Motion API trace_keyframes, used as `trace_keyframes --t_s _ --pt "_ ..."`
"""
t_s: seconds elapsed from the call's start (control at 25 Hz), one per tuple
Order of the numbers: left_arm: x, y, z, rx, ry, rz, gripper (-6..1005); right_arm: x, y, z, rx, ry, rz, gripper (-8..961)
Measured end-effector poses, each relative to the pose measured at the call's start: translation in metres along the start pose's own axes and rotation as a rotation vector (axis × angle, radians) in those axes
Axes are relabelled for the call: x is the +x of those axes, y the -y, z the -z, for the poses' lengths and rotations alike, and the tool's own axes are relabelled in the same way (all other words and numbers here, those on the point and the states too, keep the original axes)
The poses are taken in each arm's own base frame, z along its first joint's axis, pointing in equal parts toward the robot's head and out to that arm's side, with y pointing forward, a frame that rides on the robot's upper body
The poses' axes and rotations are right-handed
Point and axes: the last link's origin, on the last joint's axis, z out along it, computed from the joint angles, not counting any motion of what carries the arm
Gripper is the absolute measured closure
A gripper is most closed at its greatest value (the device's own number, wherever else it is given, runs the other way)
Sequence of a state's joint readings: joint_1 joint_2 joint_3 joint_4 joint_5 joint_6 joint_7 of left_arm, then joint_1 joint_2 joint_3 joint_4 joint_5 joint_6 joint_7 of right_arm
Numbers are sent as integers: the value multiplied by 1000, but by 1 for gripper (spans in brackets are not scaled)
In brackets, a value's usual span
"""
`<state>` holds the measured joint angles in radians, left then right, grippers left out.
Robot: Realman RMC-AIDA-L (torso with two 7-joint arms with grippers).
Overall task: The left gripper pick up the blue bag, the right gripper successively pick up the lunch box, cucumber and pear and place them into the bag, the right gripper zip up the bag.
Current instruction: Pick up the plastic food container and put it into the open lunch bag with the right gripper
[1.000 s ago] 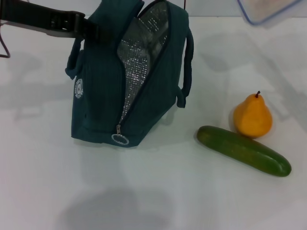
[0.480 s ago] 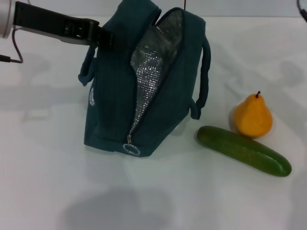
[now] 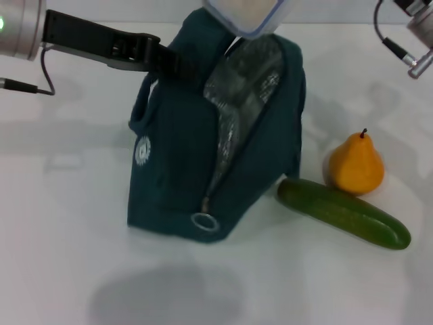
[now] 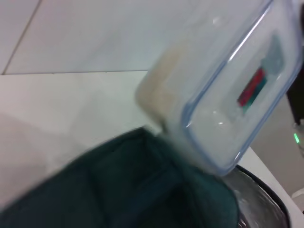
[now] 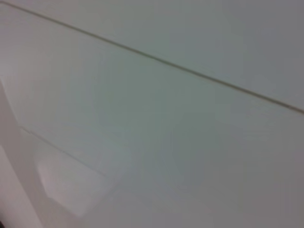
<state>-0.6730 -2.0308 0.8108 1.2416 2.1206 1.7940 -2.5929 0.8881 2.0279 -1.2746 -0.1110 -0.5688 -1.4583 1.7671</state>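
Observation:
My right gripper is going to release the lunch box, still hanging over the bag's open mouth, through the bag's opening, down inside the blue bag's silver lining (image 3: 233, 95).
The blue bag (image 3: 183, 176) stands on the white table, unzipped, its silver lining (image 3: 247, 88) showing. My left gripper (image 3: 169, 62) is shut on the bag's top by the near handle. The lunch box (image 3: 247, 15), clear with a blue rim, hangs in the air just over the bag's open mouth. The left wrist view shows it tilted (image 4: 228, 95) above the bag's edge (image 4: 118, 190). My right gripper is out of view; only part of the right arm (image 3: 419, 27) shows at the far right. The cucumber (image 3: 342, 213) and pear (image 3: 356, 166) lie to the bag's right.
The zipper's ring pull (image 3: 203, 221) hangs at the bag's near lower corner. One end of the cucumber lies close to the bag's right side. The right wrist view shows only a plain pale surface.
The left gripper has carried the bag to the right and nearer to me. The lunch box, at the top right a second ago, now hangs over the bag's opening.

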Motion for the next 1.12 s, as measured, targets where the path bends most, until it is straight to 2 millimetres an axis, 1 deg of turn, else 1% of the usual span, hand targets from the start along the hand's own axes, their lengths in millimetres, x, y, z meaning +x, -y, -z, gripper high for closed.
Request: trace_keyframes --t_s 0.2,0.44,0.84,1.0,1.12 --pt "0 3 -3 -3 -11 11 933 13 8 -1 52 -83 6 859" --pt "-2 8 -4 -5 -30 30 932 26 16 11 106 -142 4 859" --pt "-6 13 -2 5 -53 52 931 29 20 35 128 -121 -2 859" --pt "-6 14 -2 8 -56 55 930 29 20 39 129 -113 -2 858" --pt "-7 15 -2 12 -62 57 930 33 20 40 132 -133 -5 858"
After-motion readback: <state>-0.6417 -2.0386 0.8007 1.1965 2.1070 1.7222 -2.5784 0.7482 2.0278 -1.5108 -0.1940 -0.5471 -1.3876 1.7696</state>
